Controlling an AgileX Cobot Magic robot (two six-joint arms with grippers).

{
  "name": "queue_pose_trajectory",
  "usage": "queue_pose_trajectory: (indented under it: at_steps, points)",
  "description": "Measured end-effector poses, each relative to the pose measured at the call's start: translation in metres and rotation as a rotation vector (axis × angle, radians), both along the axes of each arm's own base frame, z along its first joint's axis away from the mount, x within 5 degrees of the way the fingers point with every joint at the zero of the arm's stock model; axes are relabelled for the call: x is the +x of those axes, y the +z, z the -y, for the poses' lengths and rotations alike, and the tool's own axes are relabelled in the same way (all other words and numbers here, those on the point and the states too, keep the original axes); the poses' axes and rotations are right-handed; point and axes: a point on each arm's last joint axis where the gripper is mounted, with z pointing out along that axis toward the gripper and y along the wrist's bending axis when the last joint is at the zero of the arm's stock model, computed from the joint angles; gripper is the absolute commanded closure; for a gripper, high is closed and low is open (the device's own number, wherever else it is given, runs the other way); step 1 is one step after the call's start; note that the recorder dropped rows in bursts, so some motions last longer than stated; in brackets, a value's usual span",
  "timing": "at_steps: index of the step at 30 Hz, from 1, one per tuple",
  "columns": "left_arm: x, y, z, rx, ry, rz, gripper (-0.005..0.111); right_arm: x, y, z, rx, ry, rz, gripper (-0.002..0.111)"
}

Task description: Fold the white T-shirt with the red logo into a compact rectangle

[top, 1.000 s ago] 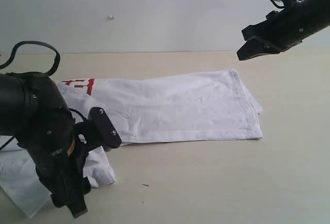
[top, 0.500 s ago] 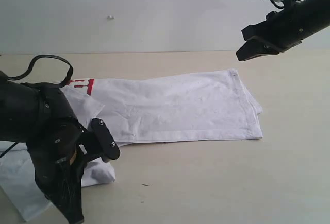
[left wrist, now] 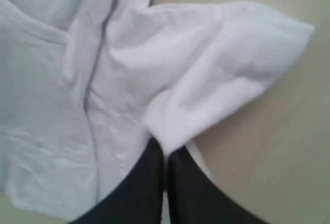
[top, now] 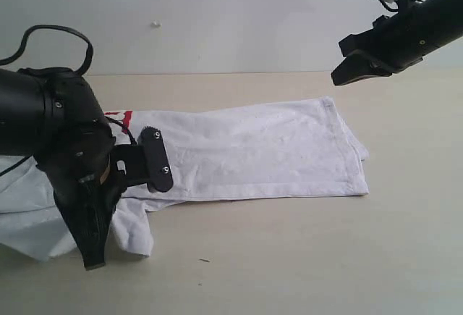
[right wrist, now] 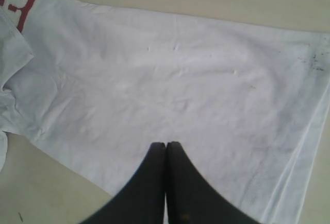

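Note:
The robot's left gripper will release the bunched fold on the white T-shirt (top: pixel 108 153) just in front of the red logo.
The white T-shirt (top: pixel 260 152) lies folded lengthwise across the beige table, hem end to the right. A scrap of the red logo (top: pixel 116 118) peeks out behind the left arm; it also shows in the right wrist view (right wrist: pixel 19 2). My left gripper (top: pixel 92 261) is low at the front left, shut on a bunched fold of the T-shirt (left wrist: pixel 206 100), the cloth pinched at its tips (left wrist: pixel 166 152). My right gripper (top: pixel 340 76) hangs high above the shirt's right end, shut and empty (right wrist: pixel 166 145).
The beige table (top: pixel 304 257) runs to a pale wall at the back. More loose white cloth (top: pixel 29 217) trails at the far left behind the left arm. A small dark speck (top: pixel 204 260) lies on the table in front of the shirt.
The left arm has shut its gripper on the cloth and risen a little. The right arm has stayed still.

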Motion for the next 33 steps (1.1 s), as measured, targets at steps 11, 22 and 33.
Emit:
queue_pose_trajectory:
  at_steps: [11,22,33]
  points:
    - [0.037,0.005,-0.025,-0.024,-0.115,0.131,0.107,0.0,0.0,0.0,0.0,0.0,0.0,0.108]
    - [0.065,0.009,-0.045,-0.197,-0.048,0.265,0.107,0.0,0.0,0.0,0.0,0.0,0.0,0.108]
    - [0.077,0.011,-0.063,-0.299,0.129,0.321,0.064,0.0,0.0,0.0,0.0,0.0,0.0,0.108]
